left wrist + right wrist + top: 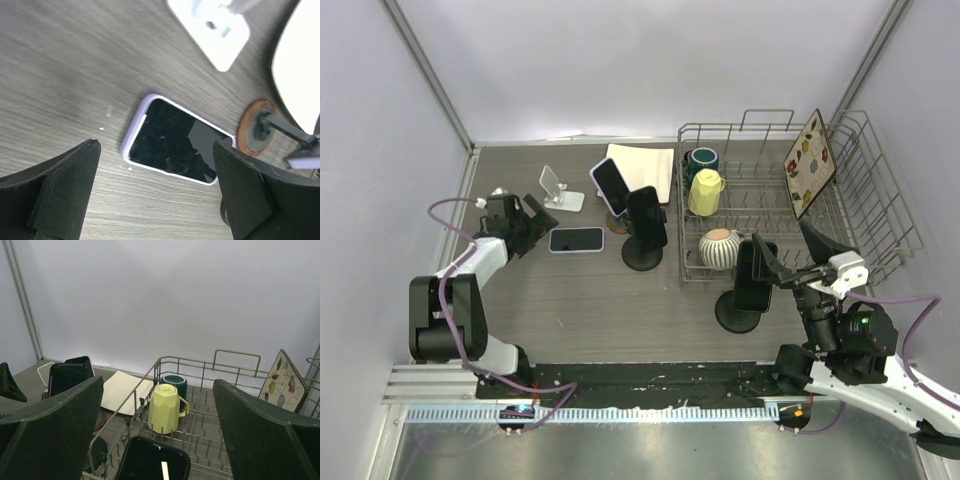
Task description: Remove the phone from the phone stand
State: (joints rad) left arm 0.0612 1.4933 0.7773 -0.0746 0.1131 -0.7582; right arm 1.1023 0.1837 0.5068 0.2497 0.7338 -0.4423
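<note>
Next, I close my left gripper on the upper end [601, 169] of the second lilac phone, because that phone is leaning on the copper-based stand.
A lilac-cased phone [576, 240] lies flat on the table, also in the left wrist view [175, 142]. My left gripper [534, 220] is open and empty just left of it, its midpoint [155, 200] short of the phone's near edge. A white stand [560, 188] is empty. A second lilac phone [610, 186] leans on a copper-based stand. A black phone [647, 216] stands on a black stand. Another black phone [752, 275] stands on a black round stand [738, 315]. My right gripper [788, 256] is open; that phone's top edge [152, 460] shows low between its fingers [50, 430].
A wire dish rack [850, 215] at the right holds a yellow mug [704, 192], a green mug [701, 160], a striped cup [720, 247] and a patterned plate [808, 162]. A white plate [645, 170] lies at the back. Walls close in the table on three sides.
</note>
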